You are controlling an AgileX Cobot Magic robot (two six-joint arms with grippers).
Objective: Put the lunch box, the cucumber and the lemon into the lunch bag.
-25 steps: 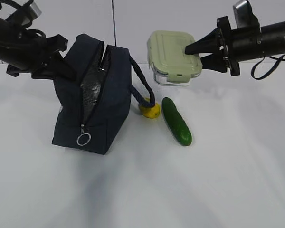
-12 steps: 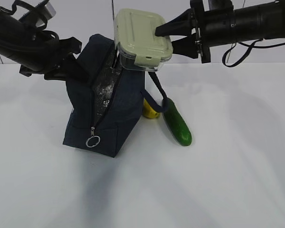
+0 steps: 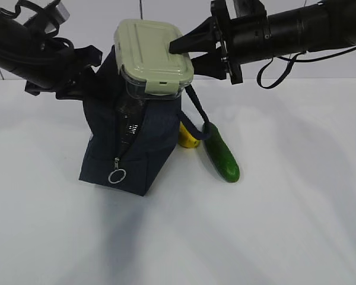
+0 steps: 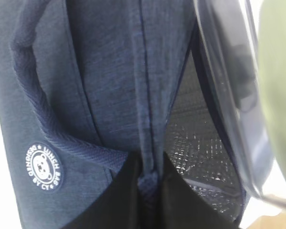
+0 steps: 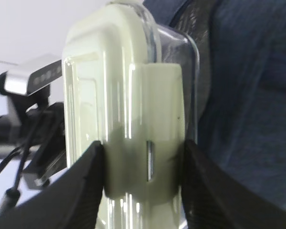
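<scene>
The robot's right gripper will release the lunch box down inside the navy lunch bag (image 3: 134, 138), against the bag's silver lining.
The navy lunch bag (image 3: 139, 148) stands left of centre, its top open with silver lining (image 4: 200, 138) showing. My left gripper (image 3: 77, 80) is shut on the bag's left top edge (image 4: 150, 179) and holds it open. My right gripper (image 3: 184, 50) is shut on the lunch box (image 3: 151, 53), clear with a sage-green lid, and holds it tilted over the bag's opening, its lower end at the mouth. The right wrist view shows the jaws clamped on the box's lid clip (image 5: 145, 157). The cucumber (image 3: 221, 153) and the lemon (image 3: 188, 136) lie on the table right of the bag.
The bag's right handle (image 3: 196, 113) loops down beside the lemon. The zipper's silver ring pull (image 3: 117, 176) hangs at the bag's front. The white table (image 3: 255, 237) stretches in front and to the right.
My right gripper carried the lunch box left from above the table to over the bag, a little higher than before. My left gripper kept hold of the bag, which shifted slightly.
</scene>
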